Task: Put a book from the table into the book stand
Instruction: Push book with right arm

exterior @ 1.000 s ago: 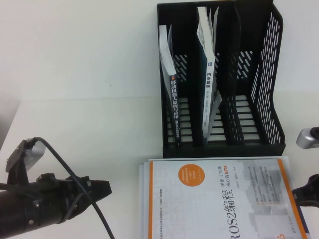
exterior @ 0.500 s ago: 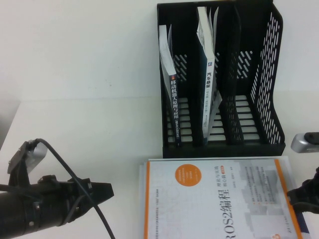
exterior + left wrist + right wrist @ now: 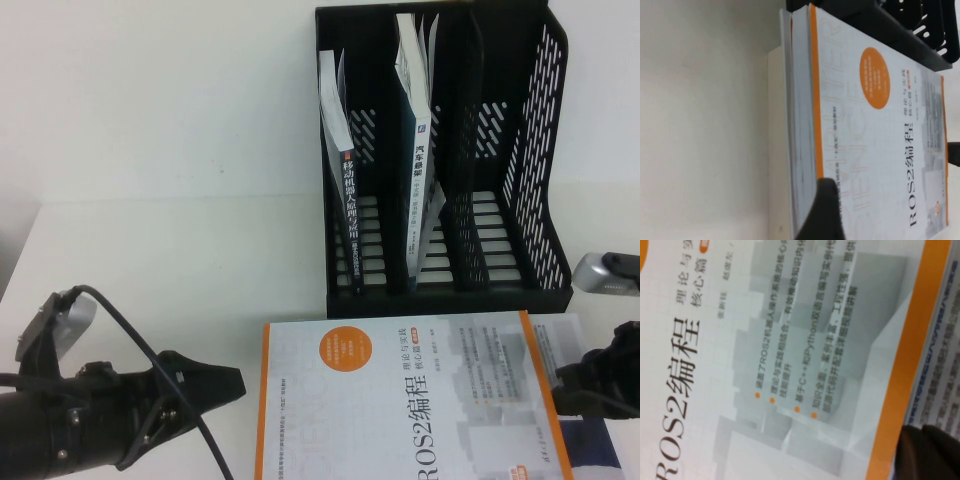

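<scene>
The white ROS2 book's orange edge (image 3: 263, 400) (image 3: 816, 130) should be gripped next by my left gripper around its middle, on the side away from my right gripper.
The white ROS2 book with an orange border (image 3: 400, 400) lies flat at the table's front, on top of another book (image 3: 595, 340). It also shows in the left wrist view (image 3: 880, 135) and the right wrist view (image 3: 790, 360). The black book stand (image 3: 545, 150) stands behind it, with two upright books (image 3: 345, 180) in its left slots. My right gripper (image 3: 590, 385) is shut, with its fingertips (image 3: 930, 455) at the ROS2 book's right orange edge, over the lower book. My left gripper (image 3: 228, 388) looks open, just left of the book's left edge. One finger (image 3: 825, 215) shows there.
The stand's right slots (image 3: 500, 200) hold nothing. The lower book (image 3: 777, 125) sticks out beyond the ROS2 book's edges. Bare white table (image 3: 150, 260) lies left of the stand. A black cable (image 3: 130, 340) loops over my left arm.
The ROS2 book has slid left across the lower book, uncovering that book's right side. My right gripper followed it left. My left gripper moved a little right, towards the book.
</scene>
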Controlling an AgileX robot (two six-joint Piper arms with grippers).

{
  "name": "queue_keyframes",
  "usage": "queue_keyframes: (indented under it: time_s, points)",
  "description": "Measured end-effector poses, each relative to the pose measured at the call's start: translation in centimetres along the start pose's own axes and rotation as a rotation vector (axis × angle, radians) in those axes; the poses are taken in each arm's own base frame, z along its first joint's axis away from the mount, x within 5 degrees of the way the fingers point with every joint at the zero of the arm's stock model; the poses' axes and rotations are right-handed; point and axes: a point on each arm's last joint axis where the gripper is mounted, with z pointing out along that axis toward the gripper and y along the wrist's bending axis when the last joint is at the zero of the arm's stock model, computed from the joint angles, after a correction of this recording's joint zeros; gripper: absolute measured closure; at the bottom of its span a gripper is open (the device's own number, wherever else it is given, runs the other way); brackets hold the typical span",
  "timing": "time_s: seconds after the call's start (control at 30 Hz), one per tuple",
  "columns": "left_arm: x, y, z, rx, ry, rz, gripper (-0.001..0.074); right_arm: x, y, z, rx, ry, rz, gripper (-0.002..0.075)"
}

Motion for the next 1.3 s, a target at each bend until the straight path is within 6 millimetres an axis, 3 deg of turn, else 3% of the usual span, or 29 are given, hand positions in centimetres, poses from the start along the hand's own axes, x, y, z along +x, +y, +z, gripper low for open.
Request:
queue_keyframes:
  time_s: [0.3,0.53,0.8,1.3]
  points:
    - [-1.1,0.8,0.2,-0.025,0.091,0.015,0.0162,-0.1,0.1,0.0,-0.015,-0.008,-0.004,0.0729]
    - [-3.1,3.4,1.0,0.021,0.180,-0.110,0.0162,-0.1,0.4,0.1,-0.026,-0.016,-0.004,0.0729]
    - [-3.5,5.1,2.6,0.104,0.209,-0.185,0.0162,-0.2,2.0,0.8,-0.024,-0.040,-0.060,0.0729]
    - [-3.6,7.5,4.6,0.112,0.215,-0.239,0.0162,-0.2,2.2,0.8,-0.035,-0.049,-0.043,0.0729]
